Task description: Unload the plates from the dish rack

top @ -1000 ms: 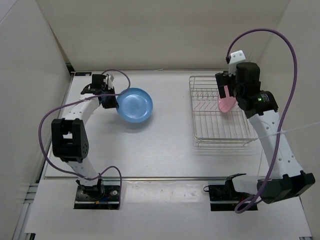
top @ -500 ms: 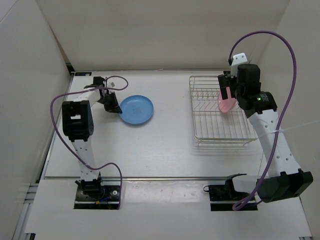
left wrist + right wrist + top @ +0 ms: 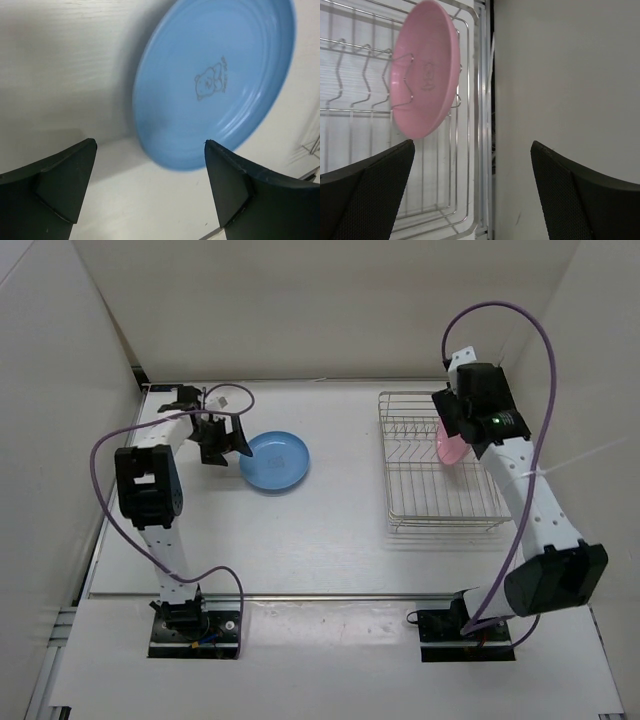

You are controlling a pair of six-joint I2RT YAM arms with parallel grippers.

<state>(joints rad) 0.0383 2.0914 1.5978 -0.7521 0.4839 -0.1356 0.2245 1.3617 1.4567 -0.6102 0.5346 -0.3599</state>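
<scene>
Next, I close my right gripper on the pink plate's upper rim (image 3: 453, 430) (image 3: 452, 82), at the spot where the pink plate stands clear of the dividers of the dish rack.
The light blue plate (image 3: 275, 461) lies flat on the table, left of centre, with a small bear print on its face (image 3: 215, 80). My left gripper (image 3: 226, 443) is open at the plate's left edge, and nothing is between its jaws (image 3: 150, 145). The pink plate (image 3: 452, 448) stands on edge between the dividers at the back right of the dish rack (image 3: 440, 505). My right gripper (image 3: 447, 423) hovers open just above and behind it. In the right wrist view the pink plate (image 3: 425, 75) sits left of the gap between the jaws (image 3: 472, 145).
The rack's right rim (image 3: 481, 100) runs close to the white side wall (image 3: 560, 100). White walls enclose the table on the left, back and right. Purple cables loop off both arms.
My left gripper has opened and let go of the blue plate, which went from tilted to flat on the table. The right arm shifted slightly above the pink plate, still open.
</scene>
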